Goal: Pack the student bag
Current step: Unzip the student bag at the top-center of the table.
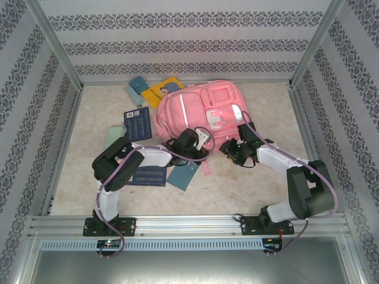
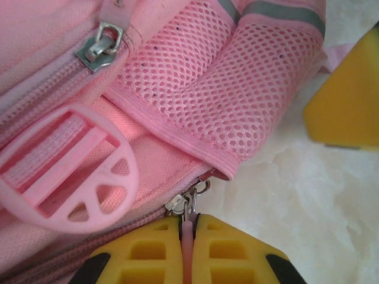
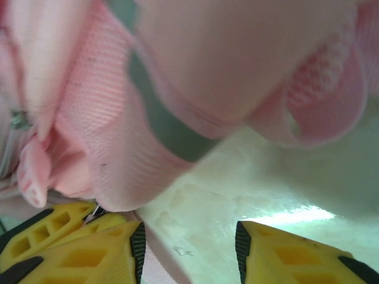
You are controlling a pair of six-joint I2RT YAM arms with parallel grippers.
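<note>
Both zip pulls are together between my left gripper's fingers, so I will open that gripper and take only one pull (image 2: 185,212) before I draw its slider along the bag.
The pink student bag (image 1: 198,109) lies flat in the middle of the table, front pockets up. My left gripper (image 1: 203,141) is at its near edge, shut on the pink zip pull (image 2: 188,242) that hangs from a metal slider (image 2: 179,205), just below the mesh side pocket (image 2: 237,77) and beside a round pink buckle (image 2: 65,171). My right gripper (image 1: 232,149) stands open a little to the right, low over the table under the bag's edge (image 3: 177,89), with only bare tabletop between its fingers (image 3: 189,245). The left gripper's yellow fingers (image 3: 53,228) show beside it.
Books and cards lie left of the bag: a yellow book (image 1: 163,92), a teal item (image 1: 137,87), a dark blue card (image 1: 136,124), a dark blue booklet (image 1: 148,176) and a blue notebook (image 1: 182,176). Metal frame posts and patterned walls ring the table.
</note>
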